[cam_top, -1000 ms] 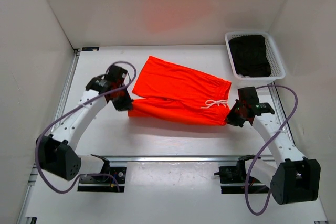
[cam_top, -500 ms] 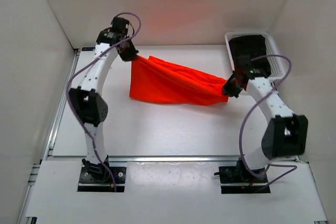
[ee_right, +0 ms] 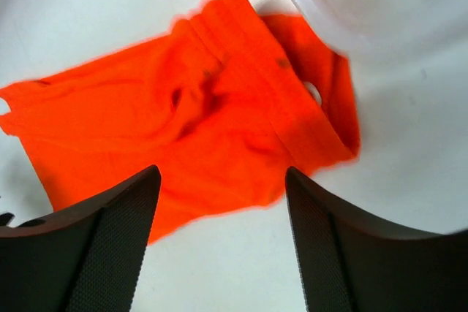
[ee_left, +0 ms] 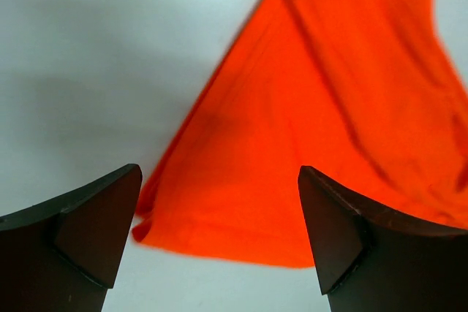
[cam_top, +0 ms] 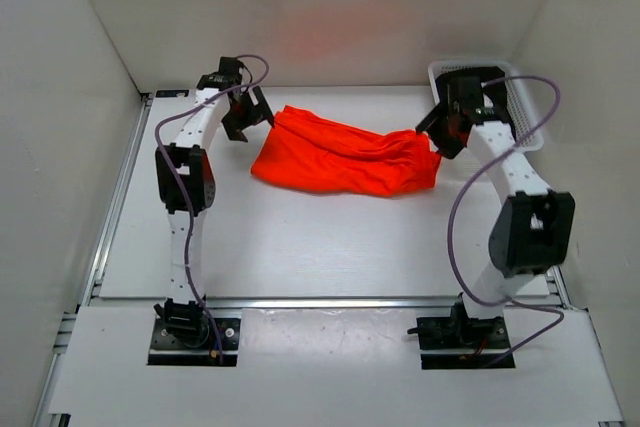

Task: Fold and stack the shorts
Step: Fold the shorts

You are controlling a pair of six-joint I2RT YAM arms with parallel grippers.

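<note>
Next, my left gripper grabs the near corner of the orange-red shorts (cam_top: pixel 254 169) (ee_left: pixel 149 224), at the end farthest from the white basket.
The orange-red shorts (cam_top: pixel 345 155) lie in a folded, rumpled band across the far half of the table. My left gripper (cam_top: pixel 250 119) hangs just off their left end, open, nothing between its fingers. In the left wrist view the shorts (ee_left: pixel 314 122) lie on the table beyond the wide-apart jaws of the left gripper (ee_left: pixel 219 173). My right gripper (cam_top: pixel 440 135) is at the shorts' right end, open and empty. The right wrist view shows the shorts (ee_right: pixel 183 122) spread below the right gripper (ee_right: pixel 221 173), waistband end to the right.
A white basket (cam_top: pixel 533 119) holding dark clothing stands at the far right corner, partly behind the right arm; its rim (ee_right: pixel 365 12) shows blurred in the right wrist view. White walls close in the table on three sides.
Both arms carried the shorts' near edge up and over to the far side, folding them. Both grippers then opened and let the fabric go, and it now rests on the table.
</note>
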